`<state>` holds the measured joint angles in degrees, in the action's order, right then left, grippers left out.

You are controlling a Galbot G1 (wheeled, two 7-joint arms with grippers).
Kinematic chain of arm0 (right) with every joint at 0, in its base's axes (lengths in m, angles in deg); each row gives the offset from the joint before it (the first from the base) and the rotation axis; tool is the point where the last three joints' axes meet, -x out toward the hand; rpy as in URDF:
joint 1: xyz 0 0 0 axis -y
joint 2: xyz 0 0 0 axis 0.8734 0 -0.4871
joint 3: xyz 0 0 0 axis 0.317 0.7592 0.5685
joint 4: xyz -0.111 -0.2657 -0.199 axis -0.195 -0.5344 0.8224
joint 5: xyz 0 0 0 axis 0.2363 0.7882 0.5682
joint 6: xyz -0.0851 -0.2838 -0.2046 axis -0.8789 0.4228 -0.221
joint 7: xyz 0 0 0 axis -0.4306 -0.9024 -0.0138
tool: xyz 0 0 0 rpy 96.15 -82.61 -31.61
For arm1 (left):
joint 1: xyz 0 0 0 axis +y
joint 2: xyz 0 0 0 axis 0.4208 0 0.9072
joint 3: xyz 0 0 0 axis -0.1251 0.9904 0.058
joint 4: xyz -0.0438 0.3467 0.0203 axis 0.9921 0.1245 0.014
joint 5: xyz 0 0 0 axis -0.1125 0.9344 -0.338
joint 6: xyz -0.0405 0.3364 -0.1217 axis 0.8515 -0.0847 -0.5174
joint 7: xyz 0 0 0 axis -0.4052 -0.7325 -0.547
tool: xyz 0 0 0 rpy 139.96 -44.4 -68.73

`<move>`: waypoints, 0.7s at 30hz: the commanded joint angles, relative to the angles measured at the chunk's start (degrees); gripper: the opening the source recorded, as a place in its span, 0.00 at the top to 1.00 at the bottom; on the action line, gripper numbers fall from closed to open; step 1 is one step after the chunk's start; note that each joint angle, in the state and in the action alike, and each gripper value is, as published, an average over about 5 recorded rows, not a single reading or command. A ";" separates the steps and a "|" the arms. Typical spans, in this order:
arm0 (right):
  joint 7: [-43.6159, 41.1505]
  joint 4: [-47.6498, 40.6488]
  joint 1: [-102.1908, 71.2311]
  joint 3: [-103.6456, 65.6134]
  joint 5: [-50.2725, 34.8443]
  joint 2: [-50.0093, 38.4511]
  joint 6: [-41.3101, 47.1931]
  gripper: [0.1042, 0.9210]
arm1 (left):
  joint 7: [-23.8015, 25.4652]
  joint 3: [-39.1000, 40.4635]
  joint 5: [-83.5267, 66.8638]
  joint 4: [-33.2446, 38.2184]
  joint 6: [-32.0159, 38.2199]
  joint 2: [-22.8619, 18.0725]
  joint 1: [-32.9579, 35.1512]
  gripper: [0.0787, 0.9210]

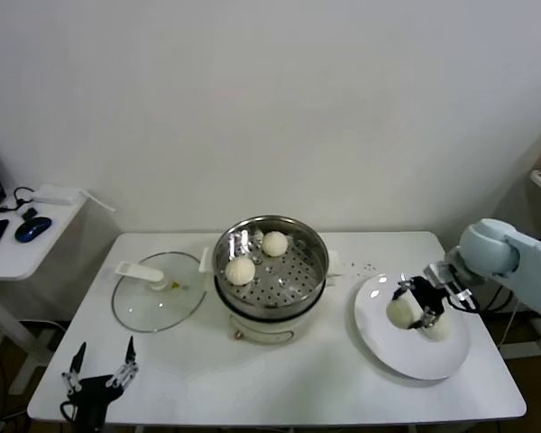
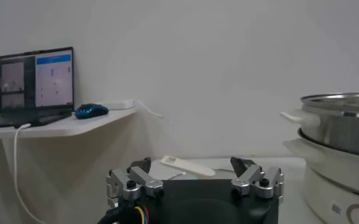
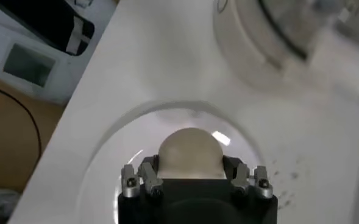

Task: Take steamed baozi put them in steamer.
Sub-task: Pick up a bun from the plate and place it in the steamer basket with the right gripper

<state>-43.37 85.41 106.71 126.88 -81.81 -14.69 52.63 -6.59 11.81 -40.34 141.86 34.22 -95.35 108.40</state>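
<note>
Next, I set the held baozi down with my right gripper on the bare perforated bottom of the steamer (image 1: 275,295), close to the steamer's front rim. The held baozi is still above the white plate.
Two steamed baozi (image 1: 273,243) (image 1: 241,270) lie on the perforated floor of the steamer (image 1: 317,248), a shiny steel basket on a cream base at the table's middle. On the right, over the white plate (image 1: 415,361), my right gripper (image 1: 414,306) is shut on a third baozi (image 1: 399,313). Another baozi (image 1: 437,328) lies just beside it on the plate. The right wrist view shows the held baozi (image 3: 189,149) between my right gripper's (image 3: 189,167) fingers, above the plate (image 3: 115,158). My left gripper (image 1: 101,365) is parked open at the table's front left corner.
A glass lid (image 1: 158,293) with a white handle lies flat to the left of the steamer. A side table (image 1: 27,244) with a mouse and a laptop stands far left. From the left wrist, the open left gripper (image 2: 194,170) faces the back wall.
</note>
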 commanded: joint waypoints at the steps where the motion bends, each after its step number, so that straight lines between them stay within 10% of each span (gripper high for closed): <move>1: -0.08 9.20 24.62 11.49 -1.63 3.62 -7.13 0.29 | 0.13 0.40 1.94 0.04 -0.46 -0.01 -0.39 0.12; 21: 0.97 5.08 26.07 10.40 10.04 31.53 -15.59 0.30 | 0.21 0.15 3.75 -0.39 -1.83 1.68 -1.64 0.12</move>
<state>-42.57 93.65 131.79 136.55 -79.25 4.77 41.70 -6.38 12.00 -37.08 141.45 32.68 -93.85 106.80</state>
